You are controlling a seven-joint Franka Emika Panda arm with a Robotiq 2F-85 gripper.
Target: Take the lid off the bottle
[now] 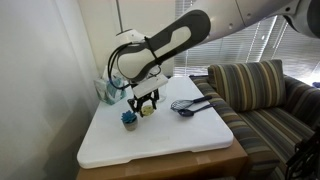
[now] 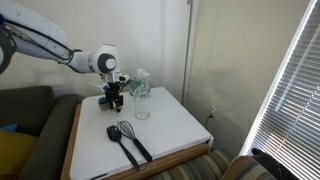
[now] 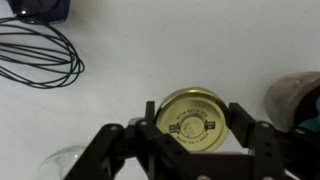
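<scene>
My gripper needs to open and let go of the lid to leave it on the table [image 1: 153, 115] [image 3: 187, 78] between the blue succulent plant and the whisk.
The lid [image 3: 194, 118], a flat round pale yellow-green disc, lies face-up between my gripper's [image 3: 196, 122] two black fingers, which touch its edges on both sides. In an exterior view the gripper [image 1: 146, 101] is low over the white table top with the lid [image 1: 148, 109] at its tips. The bottle [image 2: 142, 104], a clear glass jar with an open mouth, stands upright apart from the gripper [image 2: 114, 99]. Part of its rim shows in the wrist view [image 3: 62, 160] at the bottom left.
A blue succulent plant in a small grey pot sits just beside the gripper. A teal tissue box [image 1: 104, 90] stands at the table's far corner. A whisk [image 3: 35, 50] and a dark spatula [image 1: 190, 105] lie on the table [image 1: 160, 140]. A striped couch [image 1: 250, 90] adjoins it.
</scene>
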